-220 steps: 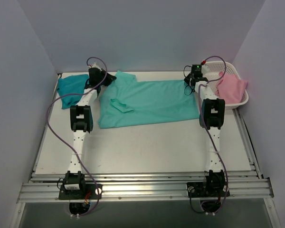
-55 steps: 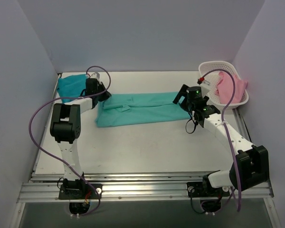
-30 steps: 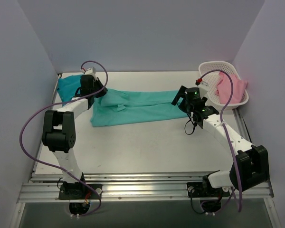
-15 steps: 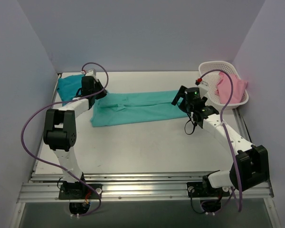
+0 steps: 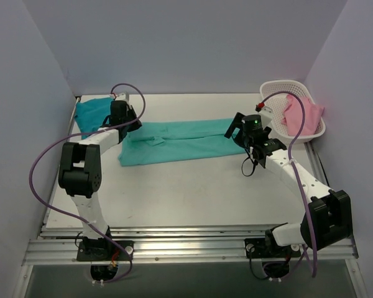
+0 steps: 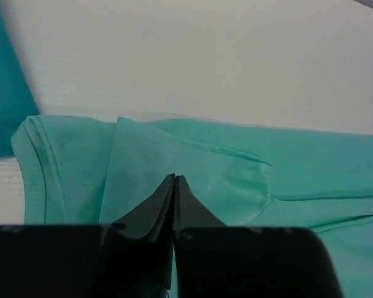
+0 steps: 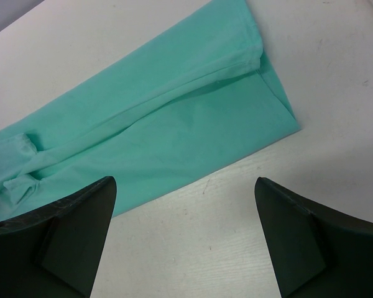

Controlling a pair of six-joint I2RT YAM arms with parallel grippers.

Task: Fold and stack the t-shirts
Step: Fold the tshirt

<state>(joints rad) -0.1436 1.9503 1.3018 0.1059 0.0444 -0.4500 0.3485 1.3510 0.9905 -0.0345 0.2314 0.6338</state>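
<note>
My left gripper is shut over the mint t-shirt's flap, short of its far corner; next I open, pinch that corner [image 6: 121,122], then draw the flap back.
The light mint t-shirt [image 5: 180,141] lies on the table as a long strip folded lengthwise, running left to right. A darker teal t-shirt [image 5: 90,113] sits folded at the far left corner, and its edge [image 6: 3,93] shows in the left wrist view. My left gripper [image 5: 125,126] hovers over the strip's left end. Its tips [image 6: 174,178] are shut over the mint cloth [image 6: 205,180], with no cloth visible between them. My right gripper [image 5: 235,131] stands open at the strip's right end. It [image 7: 186,205] is over bare table just short of the shirt's edge [image 7: 161,124].
A white basket [image 5: 280,84] holding a pink cloth [image 5: 301,113] stands at the back right corner. Purple cables loop off both arms. Walls close in the table [image 5: 193,192] on the left, back and right.
The shirt's raised left end has settled flat into the strip. My left gripper has shifted left and toward the front. The right arm has risen and shifted toward the front.
</note>
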